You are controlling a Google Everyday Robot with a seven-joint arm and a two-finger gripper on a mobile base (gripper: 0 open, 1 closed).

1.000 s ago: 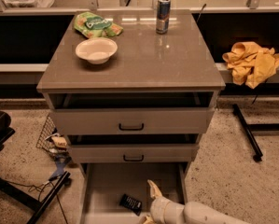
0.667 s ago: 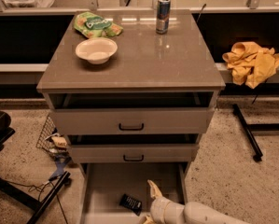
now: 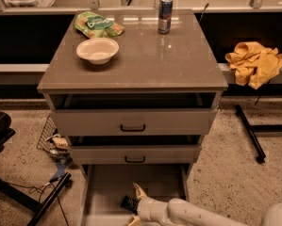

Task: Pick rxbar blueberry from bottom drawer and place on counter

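Note:
The rxbar blueberry is in the bottom drawer, so next my gripper will move further over it and close on the bar's middle (image 3: 131,205).
The rxbar blueberry (image 3: 128,203), a small dark bar, lies flat on the floor of the bottom drawer (image 3: 107,187), which is pulled out. My gripper (image 3: 135,205) comes in from the lower right, low inside that drawer. Its fingers are open, one pale fingertip (image 3: 139,190) behind the bar and the other in front of it at the frame's bottom edge. The bar's right end lies between them. The counter (image 3: 145,60) is the glossy grey-brown top of the cabinet.
On the counter stand a white bowl (image 3: 97,50), a green snack bag (image 3: 97,24) and a drink can (image 3: 165,15). The two upper drawers with black handles (image 3: 132,127) stand slightly open. A yellow cloth (image 3: 254,62) lies at the right. Cables and a black stand (image 3: 48,197) lie at the left.

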